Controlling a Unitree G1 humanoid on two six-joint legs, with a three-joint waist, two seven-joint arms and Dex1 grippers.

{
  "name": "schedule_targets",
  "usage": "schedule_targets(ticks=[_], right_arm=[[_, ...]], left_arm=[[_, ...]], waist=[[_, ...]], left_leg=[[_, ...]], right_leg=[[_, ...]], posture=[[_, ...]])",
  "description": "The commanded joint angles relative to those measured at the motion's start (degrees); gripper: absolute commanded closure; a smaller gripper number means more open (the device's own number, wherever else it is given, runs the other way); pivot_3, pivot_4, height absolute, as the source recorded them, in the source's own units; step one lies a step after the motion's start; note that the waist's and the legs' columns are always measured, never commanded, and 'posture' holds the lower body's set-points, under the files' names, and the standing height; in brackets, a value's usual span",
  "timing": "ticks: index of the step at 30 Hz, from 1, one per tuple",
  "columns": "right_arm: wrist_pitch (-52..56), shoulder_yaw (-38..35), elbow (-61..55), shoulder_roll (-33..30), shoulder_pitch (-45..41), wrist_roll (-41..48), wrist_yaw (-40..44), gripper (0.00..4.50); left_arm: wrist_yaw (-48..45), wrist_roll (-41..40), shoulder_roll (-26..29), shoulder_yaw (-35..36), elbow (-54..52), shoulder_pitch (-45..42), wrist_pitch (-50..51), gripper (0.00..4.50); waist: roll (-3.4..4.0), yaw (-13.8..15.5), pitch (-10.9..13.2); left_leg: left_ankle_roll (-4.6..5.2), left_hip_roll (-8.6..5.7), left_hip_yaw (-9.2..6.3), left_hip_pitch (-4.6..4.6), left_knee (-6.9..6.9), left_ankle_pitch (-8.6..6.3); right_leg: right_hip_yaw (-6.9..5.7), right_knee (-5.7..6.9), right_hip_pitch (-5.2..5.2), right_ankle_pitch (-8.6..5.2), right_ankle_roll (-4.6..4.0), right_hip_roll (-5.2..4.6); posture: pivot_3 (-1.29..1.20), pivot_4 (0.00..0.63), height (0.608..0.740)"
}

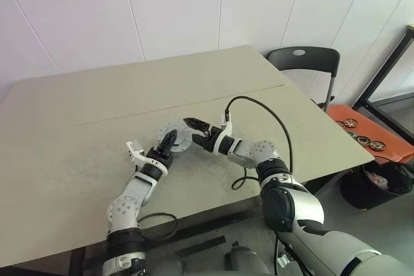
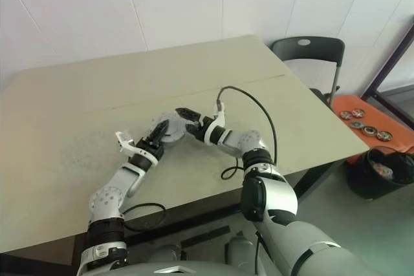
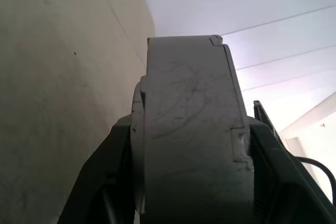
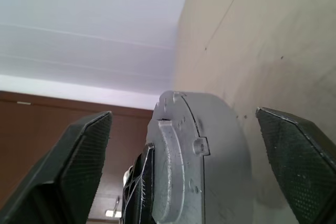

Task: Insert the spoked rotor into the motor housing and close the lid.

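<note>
Next, my left gripper releases the closed motor housing on the bare table (image 1: 87,152) below the seam's end farthest from my right gripper.
The closed motor housing, a thick grey round disc with a notched rim, is held roughly flat just above the table (image 1: 77,127). My left gripper (image 1: 171,139) is shut on it, its two black fingers pressing the disc's flat faces (image 3: 189,129). My right gripper (image 1: 191,127) comes at the motor housing from the other side and is open. Its fingers (image 4: 84,150) stand wide on either side of the motor housing's rim (image 4: 205,156) without touching it. The spoked rotor is hidden.
A black cable (image 1: 259,105) loops over the table from my right wrist. A dark chair (image 1: 304,63) stands at the table's far right corner. Beyond the right edge, an orange tray (image 1: 388,135) holds several small round parts, with a black bin (image 1: 375,185) below it.
</note>
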Motion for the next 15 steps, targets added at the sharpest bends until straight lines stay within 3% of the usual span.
schedule_targets(ticks=[1,6,15], right_arm=[[-2.96,-0.36,-0.62,0.97,-1.28,0.83,-0.42,0.07],[-3.75,0.14,-0.64,1.09,-1.43,0.91,0.39,0.07],[-3.75,0.61,-0.86,1.27,-1.37,0.89,0.9,0.07]], left_arm=[[0.98,0.38,-1.71,2.42,0.67,-0.95,-4.7,2.11],[3.31,6.44,-0.77,5.72,3.75,-2.63,-16.57,2.11],[4.21,9.24,3.48,12.07,8.89,-3.68,-28.07,2.11]], waist=[[0.0,-0.05,0.0],[-0.01,0.01,0.0],[-0.03,-0.4,-0.02]], left_leg=[[0.0,0.01,0.0,0.01,0.0,0.0],[0.0,0.01,0.01,0.01,0.0,0.0],[0.0,0.12,0.01,0.09,-0.03,0.0]], right_leg=[[0.0,0.0,0.0,0.0,0.0,0.0],[0.0,0.0,0.0,0.0,0.0,0.01],[0.01,0.06,0.0,0.01,-0.01,0.15]], posture=[[0.0,0.0,0.74],[0.0,0.0,0.74],[0.0,0.0,0.74]])
